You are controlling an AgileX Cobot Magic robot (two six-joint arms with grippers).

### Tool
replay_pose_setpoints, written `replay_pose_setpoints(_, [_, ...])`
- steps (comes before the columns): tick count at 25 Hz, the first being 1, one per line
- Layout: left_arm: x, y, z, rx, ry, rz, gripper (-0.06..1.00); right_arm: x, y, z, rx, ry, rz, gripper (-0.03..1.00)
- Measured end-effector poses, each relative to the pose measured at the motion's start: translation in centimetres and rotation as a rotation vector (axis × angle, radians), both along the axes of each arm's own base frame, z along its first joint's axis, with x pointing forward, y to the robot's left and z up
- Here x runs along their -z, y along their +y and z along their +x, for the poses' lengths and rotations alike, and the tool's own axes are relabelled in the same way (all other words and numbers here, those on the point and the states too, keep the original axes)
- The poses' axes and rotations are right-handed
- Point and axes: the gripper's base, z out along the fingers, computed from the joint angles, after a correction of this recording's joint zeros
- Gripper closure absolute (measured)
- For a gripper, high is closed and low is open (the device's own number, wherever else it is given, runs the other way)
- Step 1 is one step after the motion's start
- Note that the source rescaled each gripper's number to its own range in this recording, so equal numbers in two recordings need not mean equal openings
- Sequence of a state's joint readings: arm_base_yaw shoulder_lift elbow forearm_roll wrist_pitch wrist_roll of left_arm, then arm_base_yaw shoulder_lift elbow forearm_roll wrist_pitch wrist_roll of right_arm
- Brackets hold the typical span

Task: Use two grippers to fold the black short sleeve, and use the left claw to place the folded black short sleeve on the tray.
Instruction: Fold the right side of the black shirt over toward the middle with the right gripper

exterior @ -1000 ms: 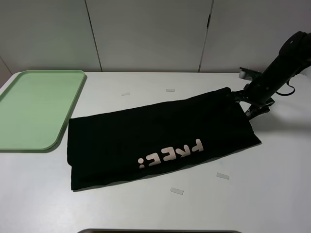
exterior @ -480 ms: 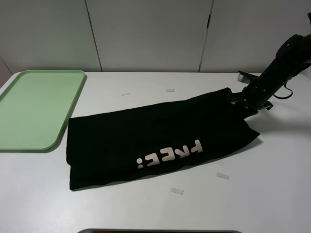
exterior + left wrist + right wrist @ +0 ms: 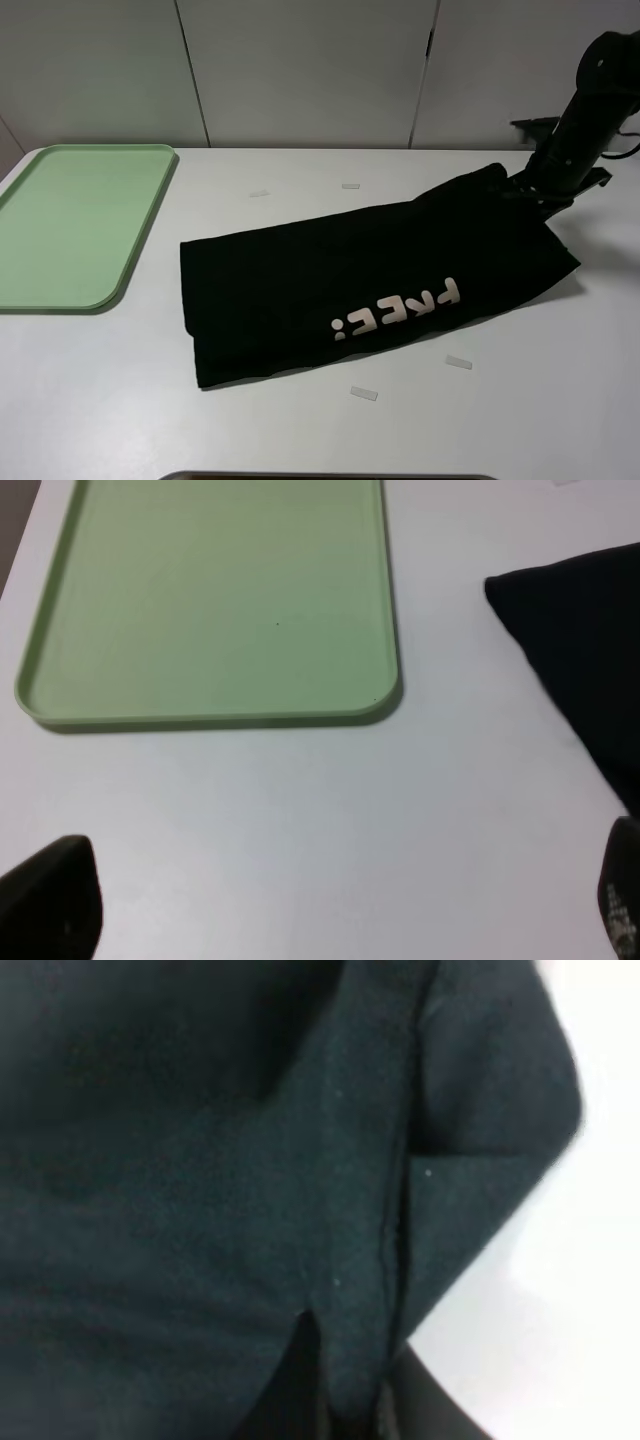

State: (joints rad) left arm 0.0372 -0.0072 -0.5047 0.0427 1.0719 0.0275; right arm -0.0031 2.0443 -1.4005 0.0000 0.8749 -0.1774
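Note:
Next, I release the black short sleeve's lifted end with my right gripper over the middle of its far edge [image 3: 336, 222].
The black short sleeve [image 3: 370, 280] lies folded into a long strip across the table, its pale "FREE!" letters [image 3: 398, 308] facing the front. Its far right corner is lifted off the table, with my right gripper [image 3: 522, 186] shut on it. In the right wrist view, dark cloth [image 3: 250, 1180] fills the picture and is pinched between the fingers of the right gripper [image 3: 345, 1410]. The pale-green tray [image 3: 70, 225] sits at the far left, empty. My left gripper [image 3: 335, 910] stands open over bare table, in front of the tray [image 3: 200, 600].
Small white tape marks [image 3: 258, 193] [image 3: 350, 186] [image 3: 458, 362] [image 3: 364, 394] dot the white table around the shirt. A grey panelled wall [image 3: 300, 70] stands behind the table. A dark edge [image 3: 330, 477] shows at the front.
My right gripper has shut on the shirt's far right corner and pulled up and to the right. The whole shirt slid to the right, away from the tray.

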Motion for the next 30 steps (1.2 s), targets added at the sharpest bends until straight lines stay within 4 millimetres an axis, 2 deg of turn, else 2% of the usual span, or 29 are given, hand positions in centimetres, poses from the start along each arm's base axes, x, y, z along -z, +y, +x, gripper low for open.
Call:
replay_pose_setpoints(3, [0.0,0.0,0.0,0.000,0.000,0.000,-0.05,-2.1,0.8,-0.1,0.035,-0.065,-0.044,0.97])
replay_pose_setpoints(7, [0.0,0.0,0.0,0.000,0.000,0.000,-0.05,-3.7,2.9,-0.5,0.039,-0.102,-0.053,0.97])
replay_pose_setpoints(8, [0.0,0.0,0.0,0.000,0.000,0.000,-0.05,-3.7,2.9,-0.5,0.039,-0.102,-0.053,0.97])
replay_pose_setpoints(12, [0.0,0.0,0.0,0.000,0.000,0.000,-0.05,-4.1,5.8,-1.2,0.020,-0.078,-0.038,0.97])
replay_pose_setpoints(13, [0.0,0.0,0.0,0.000,0.000,0.000,-0.05,-4.1,6.7,-1.5,0.013,-0.065,-0.025,0.97])
replay_pose_setpoints(14, [0.0,0.0,0.0,0.000,0.000,0.000,-0.05,-4.1,8.6,-2.1,-0.012,-0.043,-0.005,0.97])
replay_pose_setpoints(20, [0.0,0.0,0.0,0.000,0.000,0.000,-0.05,-4.0,14.3,-3.8,-0.132,-0.028,0.037,0.97])
replay_pose_setpoints(30, [0.0,0.0,0.0,0.000,0.000,0.001,-0.05,-4.1,19.8,-6.2,-0.237,-0.033,0.114,0.97])
